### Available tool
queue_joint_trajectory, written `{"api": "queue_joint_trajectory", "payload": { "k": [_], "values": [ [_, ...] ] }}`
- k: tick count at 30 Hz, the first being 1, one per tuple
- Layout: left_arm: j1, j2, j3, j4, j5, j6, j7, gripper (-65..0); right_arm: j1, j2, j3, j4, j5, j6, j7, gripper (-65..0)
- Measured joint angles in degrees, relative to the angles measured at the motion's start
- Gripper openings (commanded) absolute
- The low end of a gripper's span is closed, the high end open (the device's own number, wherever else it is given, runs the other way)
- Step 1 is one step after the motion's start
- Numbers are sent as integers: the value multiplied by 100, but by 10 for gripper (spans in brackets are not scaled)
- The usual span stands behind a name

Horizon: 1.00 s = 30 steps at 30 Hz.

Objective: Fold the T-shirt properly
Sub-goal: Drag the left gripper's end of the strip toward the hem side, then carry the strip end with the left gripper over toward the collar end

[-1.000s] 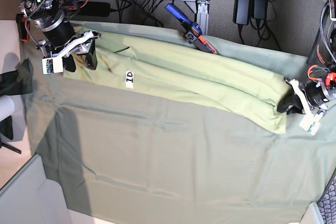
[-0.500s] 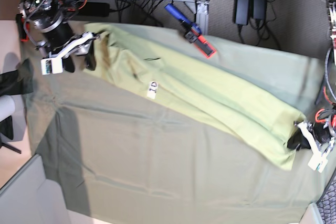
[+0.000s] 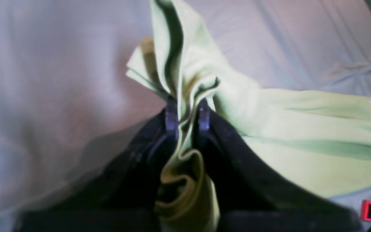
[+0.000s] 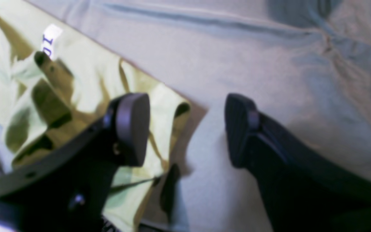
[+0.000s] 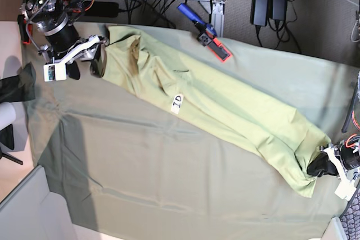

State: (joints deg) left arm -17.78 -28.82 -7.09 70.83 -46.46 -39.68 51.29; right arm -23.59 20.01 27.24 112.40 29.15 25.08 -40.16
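Observation:
Next, my left gripper lets go of the T-shirt's bunched end on the middle of the T-shirt [image 5: 212,111] [image 3: 338,121], beside the white tag.
The T-shirt [image 5: 225,105] lies as a long pale yellow-green band, slanting from the far left to the near right of the table. Its white tag [image 5: 176,103] faces up near the middle. My left gripper [image 5: 318,168] is at the near-right end, shut on a bunched fold of the T-shirt [image 3: 301,135]; the cloth stands squeezed between the fingertips [image 3: 172,117]. My right gripper [image 5: 85,67] is open at the far-left end. One finger [image 4: 132,129] hangs over the T-shirt's edge [image 4: 85,80], the other over bare tablecloth. Nothing is between them.
A dull grey-green tablecloth [image 5: 169,167] covers the table. A blue and red clamp tool [image 5: 205,33] lies at the back edge by the T-shirt. Power bricks and cables [image 5: 269,1] sit beyond the table. A grey box [image 5: 28,212] stands at the near left.
My left gripper has drawn its end of the T-shirt toward the near right, swinging the shirt onto a diagonal. The tag slid right and nearer. The right gripper stayed open at the far left.

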Motion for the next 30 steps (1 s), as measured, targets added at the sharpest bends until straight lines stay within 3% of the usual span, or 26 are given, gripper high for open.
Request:
{"api": "queue_joint_trajectory", "payload": {
  "k": [5,10,15,22,30],
  "values": [
    [511,173,-9,881,-26,17,-15,-650,9,-2,0,0,0,0,0,-281],
    [1134,588,0,1572,-13,17,-26,-650,11,-2,0,0,4,-2,2,-281],
    [1493,922,162,1637,28,20,-15,-650,11,-4,0,0,7,-2,4,-281],
    [1508,1287,1060,1637,66,17,-46,-650,11,-2,0,0,2,0,4,-281],
    [1508,1609,1351,1637,739,17,-181,-650,11,-26,0,0,234,-2,-15,-281]
  ]
}}
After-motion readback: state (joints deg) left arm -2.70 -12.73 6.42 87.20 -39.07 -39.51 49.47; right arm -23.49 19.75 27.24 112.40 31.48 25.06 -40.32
